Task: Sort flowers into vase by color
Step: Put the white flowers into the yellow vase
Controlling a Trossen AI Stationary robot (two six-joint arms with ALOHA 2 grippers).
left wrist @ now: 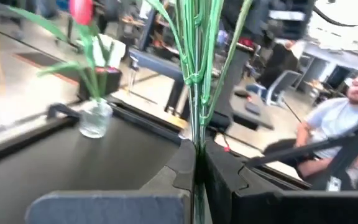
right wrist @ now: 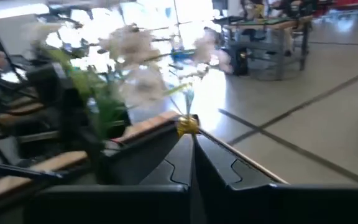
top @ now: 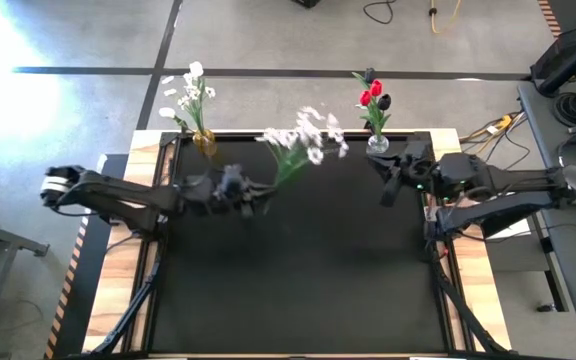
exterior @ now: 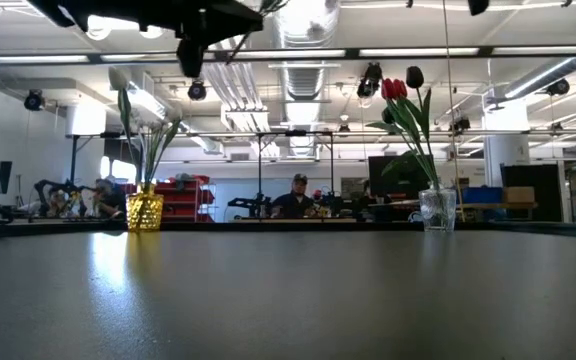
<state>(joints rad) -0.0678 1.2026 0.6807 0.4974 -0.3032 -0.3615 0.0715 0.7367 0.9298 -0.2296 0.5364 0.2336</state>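
Note:
My left gripper is holding the spray low on its stems, so my right gripper should keep the spray steady while my left gripper grips it nearer its leaves (left wrist: 194,79).
My left gripper (top: 256,192) (left wrist: 197,163) hovers over the far left part of the table, shut on a leafy spray of white blossoms (top: 303,138). A gold vase (top: 204,143) (exterior: 145,212) at the far edge holds white flowers (top: 190,92). To its right, a clear glass vase (top: 378,144) (exterior: 436,210) (left wrist: 95,118) holds red and dark tulips (top: 373,97) (exterior: 402,90). My right gripper (top: 390,190) (right wrist: 191,158) is shut and empty, just near of the clear vase. My left gripper pinches the spray's bundle of thin green stems (left wrist: 196,135) between its two fingers, which lie across the stems. The spray is lifted clear of the table. Its leaves and blossoms reach beyond the fingers toward the far right, between the two vases.
The black table top (top: 298,270) lies bare near of both arms. Both vases stand at its far edge. Wooden strips (top: 118,290) border the table left and right. A seated person (left wrist: 347,118) shows in the room beyond, and more people sit far off (exterior: 298,200).

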